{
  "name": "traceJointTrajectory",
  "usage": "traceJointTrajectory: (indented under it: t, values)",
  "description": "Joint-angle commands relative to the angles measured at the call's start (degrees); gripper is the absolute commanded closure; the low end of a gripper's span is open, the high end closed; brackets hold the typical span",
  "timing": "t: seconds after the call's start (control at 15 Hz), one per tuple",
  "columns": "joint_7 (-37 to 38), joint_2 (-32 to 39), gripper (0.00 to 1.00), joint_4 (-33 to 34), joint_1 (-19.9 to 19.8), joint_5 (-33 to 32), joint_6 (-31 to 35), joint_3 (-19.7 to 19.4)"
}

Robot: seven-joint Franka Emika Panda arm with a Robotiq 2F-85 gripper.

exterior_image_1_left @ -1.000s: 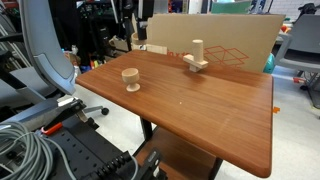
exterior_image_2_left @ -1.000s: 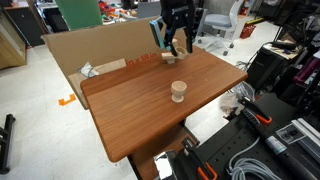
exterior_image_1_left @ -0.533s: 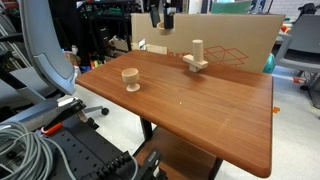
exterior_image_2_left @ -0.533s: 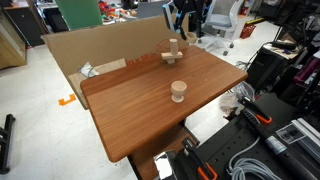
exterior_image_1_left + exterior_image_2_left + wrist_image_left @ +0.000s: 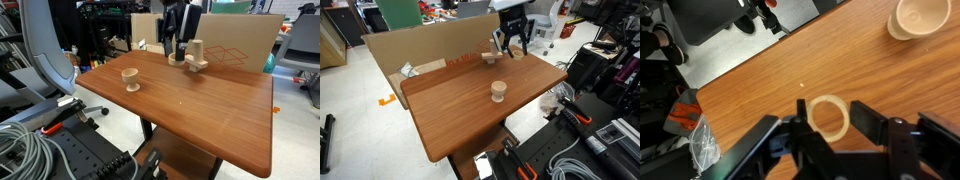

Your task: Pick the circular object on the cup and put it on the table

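Note:
Next, my gripper lets go of the circular object on the bare tabletop (image 5: 190,87) in front of the upright peg.
The pale wooden ring (image 5: 827,117) sits between my gripper's (image 5: 830,120) two black fingers, which touch it on both sides. The gripper is low over the reddish-brown table (image 5: 210,110), just beside the upright peg (image 5: 197,58), and it shows in both exterior views (image 5: 510,42). I cannot tell whether the ring touches the tabletop. The wooden cup (image 5: 131,78) stands apart near the table's edge with nothing on its rim; it also shows in an exterior view (image 5: 498,92) and at the top right of the wrist view (image 5: 920,17).
A cardboard sheet (image 5: 235,45) stands along the table's far edge. An office chair (image 5: 40,50) and cables (image 5: 30,150) lie beside the table. The upright peg on its flat base (image 5: 490,57) is close to the gripper.
The gripper has come down from higher above the table's far edge to just over the tabletop beside the peg. The cup and the peg have not moved.

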Motion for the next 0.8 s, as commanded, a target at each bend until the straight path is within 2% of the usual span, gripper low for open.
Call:
traceJointTrajectory:
  t: [0.0,0.47,0.73]
  values:
    - [2.1,7.3,0.77,6.8,0.1,0.2,-0.7,-1.1]
    - [3.9,19.8,0.77,17.3,-0.1,2.2,-3.2,-2.7]
    - [3.6,21.7,0.77,20.1,0.3,1.8,-5.6,-2.9]
